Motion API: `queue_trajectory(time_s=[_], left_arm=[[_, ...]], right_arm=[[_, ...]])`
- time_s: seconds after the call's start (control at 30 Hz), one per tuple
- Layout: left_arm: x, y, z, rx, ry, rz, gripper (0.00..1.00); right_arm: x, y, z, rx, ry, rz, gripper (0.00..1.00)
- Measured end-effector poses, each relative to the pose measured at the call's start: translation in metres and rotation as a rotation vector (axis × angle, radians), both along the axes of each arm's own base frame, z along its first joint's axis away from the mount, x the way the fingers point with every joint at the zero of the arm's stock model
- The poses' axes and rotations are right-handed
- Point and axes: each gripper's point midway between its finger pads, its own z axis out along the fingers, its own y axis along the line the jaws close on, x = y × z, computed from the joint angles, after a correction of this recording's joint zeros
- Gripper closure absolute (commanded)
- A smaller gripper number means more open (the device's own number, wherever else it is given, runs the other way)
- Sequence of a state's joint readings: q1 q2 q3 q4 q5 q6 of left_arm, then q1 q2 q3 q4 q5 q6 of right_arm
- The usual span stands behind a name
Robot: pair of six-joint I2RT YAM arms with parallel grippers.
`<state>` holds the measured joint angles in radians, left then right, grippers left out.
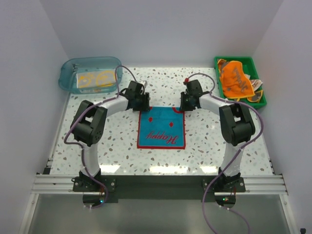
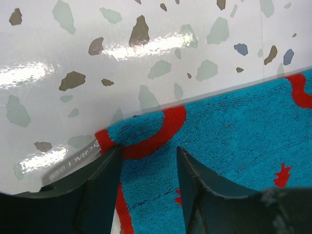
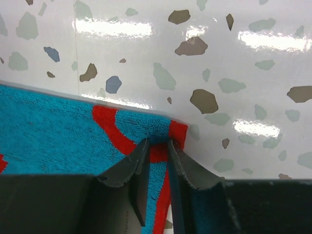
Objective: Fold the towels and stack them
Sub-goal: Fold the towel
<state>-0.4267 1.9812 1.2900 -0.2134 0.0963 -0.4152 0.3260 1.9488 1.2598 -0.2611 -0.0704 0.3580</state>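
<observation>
Next, my right gripper opens, turns diagonally and pinches the towel corner's tip (image 3: 179,128) before folding, because its fingers close on the red band inside the teal towel's corner.
A teal towel (image 1: 162,127) with red trim and red lettering lies flat on the table between the arms. My left gripper (image 1: 144,108) is at its far left corner; in the left wrist view its jaws (image 2: 148,153) stand open over the corner of the towel (image 2: 229,136). My right gripper (image 1: 182,107) is at the far right corner; in the right wrist view it (image 3: 156,144) is shut on the red-trimmed corner of the towel (image 3: 58,131). An orange towel (image 1: 236,80) lies in the green tray (image 1: 263,100). A cream cloth with yellow print (image 1: 95,80) lies in the blue tub (image 1: 68,73).
The green tray stands at the back right, the clear blue tub at the back left. White walls close in the speckled table (image 1: 209,146) on three sides. A metal rail (image 1: 161,184) runs along the near edge.
</observation>
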Motion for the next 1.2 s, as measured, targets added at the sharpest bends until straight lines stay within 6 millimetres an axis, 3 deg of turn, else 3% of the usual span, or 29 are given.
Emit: queue_trajectory(time_s=[0.2,0.4,0.53,0.67,0.87,1.2], left_arm=[[0.008,0.008,0.024,0.072,-0.108,-0.092,0.23],[0.034,0.016,0.058,0.151,-0.265,-0.301,0.24],[0.046,0.019,0.062,0.174,-0.296,-0.437,0.27],[0.046,0.018,0.045,0.203,-0.265,-0.562,0.29],[0.030,0.019,0.018,0.219,-0.174,-0.670,0.29],[0.030,0.017,0.020,0.222,-0.180,-0.730,0.30]], right_arm=[[0.003,-0.009,0.018,-0.089,-0.026,0.162,0.57],[0.023,-0.026,0.051,-0.132,-0.094,0.343,0.58],[0.033,-0.033,0.062,-0.148,-0.102,0.451,0.62],[0.038,-0.025,0.050,-0.143,-0.069,0.557,0.64],[0.023,-0.022,0.016,-0.128,0.047,0.659,0.64],[0.010,-0.018,0.004,-0.105,0.099,0.721,0.64]])
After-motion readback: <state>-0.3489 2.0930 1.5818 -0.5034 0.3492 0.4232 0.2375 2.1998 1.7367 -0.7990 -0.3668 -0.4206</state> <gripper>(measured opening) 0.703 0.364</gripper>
